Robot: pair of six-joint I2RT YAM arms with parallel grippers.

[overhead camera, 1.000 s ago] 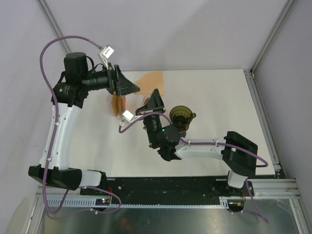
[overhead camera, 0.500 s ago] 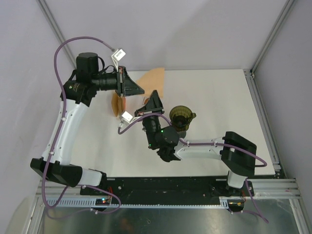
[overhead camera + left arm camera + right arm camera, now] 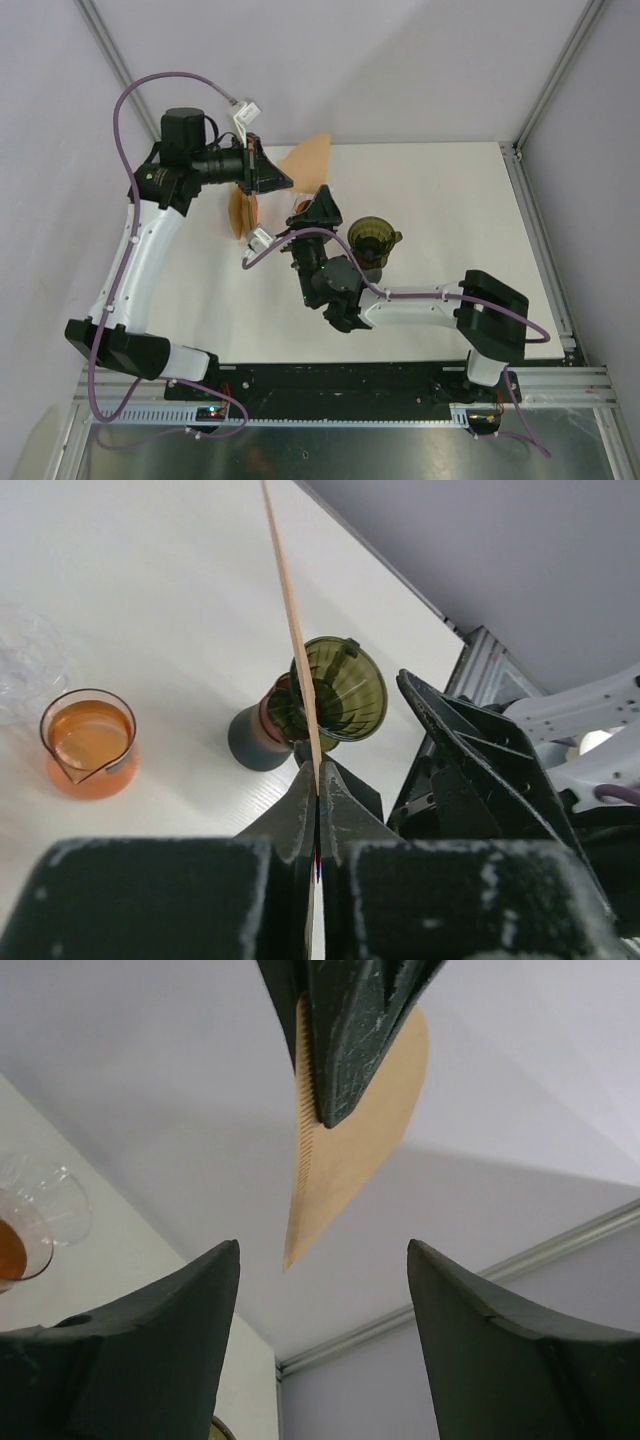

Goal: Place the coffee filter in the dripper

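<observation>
The coffee filter slants across my open right fingers; next I swing that gripper around to take the coffee filter's loose end (image 3: 323, 162), opposite my left gripper.
The coffee filter (image 3: 312, 156) is a flat tan paper cone held in the air over the table's back. My left gripper (image 3: 286, 181) is shut on it. In the left wrist view the filter (image 3: 293, 630) shows edge-on as a thin tan strip rising from the closed left gripper (image 3: 318, 772). In the right wrist view the filter (image 3: 355, 1130) hangs above and between the fingers of my right gripper (image 3: 322, 1247), which is open and touches nothing. The dripper (image 3: 372, 238), a green translucent funnel, stands on the table just right of the right gripper (image 3: 318, 203).
A beaker of orange liquid (image 3: 240, 212) stands on the table under the right gripper, and is seen in the left wrist view (image 3: 88, 742). A clear glass vessel (image 3: 20, 660) sits beside it. The dripper (image 3: 340, 685) rests on a dark grey base (image 3: 252, 742).
The left gripper closed on the filter and the right gripper opened and let it go. The left arm shifted slightly to the right.
</observation>
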